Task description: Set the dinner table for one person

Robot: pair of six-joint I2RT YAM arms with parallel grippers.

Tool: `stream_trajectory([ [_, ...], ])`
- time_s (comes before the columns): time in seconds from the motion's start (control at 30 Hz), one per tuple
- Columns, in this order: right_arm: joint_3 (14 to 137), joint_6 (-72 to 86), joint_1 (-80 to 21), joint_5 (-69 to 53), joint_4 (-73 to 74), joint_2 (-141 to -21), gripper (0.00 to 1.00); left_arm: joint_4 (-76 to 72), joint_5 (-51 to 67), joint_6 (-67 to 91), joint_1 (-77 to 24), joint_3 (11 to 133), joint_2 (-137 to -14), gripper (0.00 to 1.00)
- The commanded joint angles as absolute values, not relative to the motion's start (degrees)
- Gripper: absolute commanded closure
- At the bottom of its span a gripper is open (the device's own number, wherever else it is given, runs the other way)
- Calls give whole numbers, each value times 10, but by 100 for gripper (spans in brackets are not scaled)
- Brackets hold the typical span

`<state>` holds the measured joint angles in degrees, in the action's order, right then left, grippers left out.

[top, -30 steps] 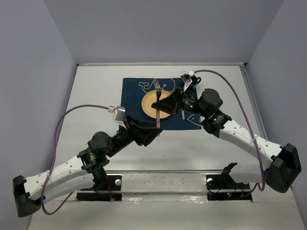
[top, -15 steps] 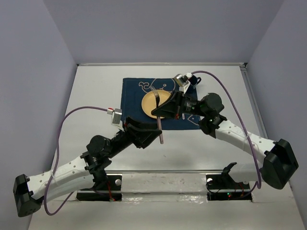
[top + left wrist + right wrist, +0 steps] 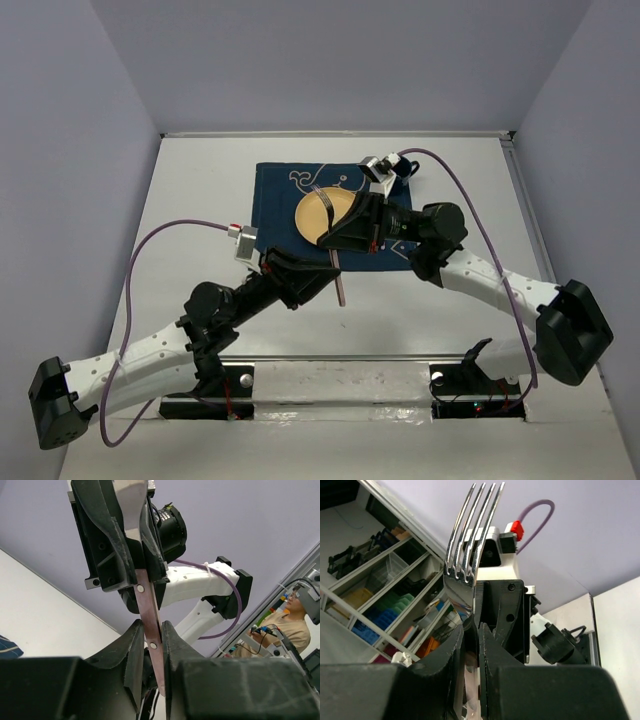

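Next, my left gripper releases the fork so that it rests on the blue whale placemat (image 3: 280, 217) next to the yellow plate, away from the mug. The fork is still held in the air.
A fork (image 3: 339, 285) with a brown handle and silver tines is held in the air over the near edge of the blue whale placemat (image 3: 275, 200) on the white dinner table (image 3: 200, 200). Its tines hang above the yellow plate (image 3: 318, 218). My left gripper (image 3: 322, 274) is shut on the lower handle, which shows between its fingers in the left wrist view (image 3: 151, 630). My right gripper (image 3: 337, 238) is shut on the fork's neck; the tines (image 3: 470, 540) rise above its fingers (image 3: 471, 627) in the right wrist view.
A small dark object (image 3: 408, 166) sits at the placemat's far right corner, partly hidden by my right wrist. A metal rail (image 3: 330, 357) runs along the table's near edge. Purple cables loop from both wrists.
The fork and my right gripper have moved toward the near edge of the table. The left arm has stayed nearly still and the right gripper has moved slightly toward the near edge.
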<state>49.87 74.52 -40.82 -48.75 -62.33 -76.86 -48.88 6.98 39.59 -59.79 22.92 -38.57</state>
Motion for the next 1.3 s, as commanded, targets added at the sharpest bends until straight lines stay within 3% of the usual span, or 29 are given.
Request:
stream_trajectory([
  [0.0, 498, 782, -405, -498, -708, -780, 100, -562, 85, 395, -595, 229, -385, 81],
  [0.13, 497, 787, -405, -499, -713, -788, 100, -569, 87, 398, -594, 231, -389, 100],
  [0.3, 499, 755, -405, -500, -664, -782, 100, -546, 73, 398, -595, 238, -378, 100],
  [0.4, 507, 699, -405, -497, -548, -758, 55, -451, 15, 377, -595, 254, -361, 100],
  [0.43, 512, 647, -405, -486, -474, -748, 32, -395, -31, 373, -595, 264, -348, 100],
  [0.57, 516, 551, -405, -438, -349, -697, 3, -299, -116, 351, -594, 279, -318, 100],
  [0.83, 493, 442, -400, -309, -193, -610, 0, -51, -272, 324, -578, 383, -380, 100],
  [1.0, 475, 361, -395, -153, -57, -548, 0, 144, -220, 269, -468, 526, -534, 100],
  [1.27, 409, 321, -395, -30, 70, -446, 0, 172, -244, 180, -324, 632, -745, 100],
])
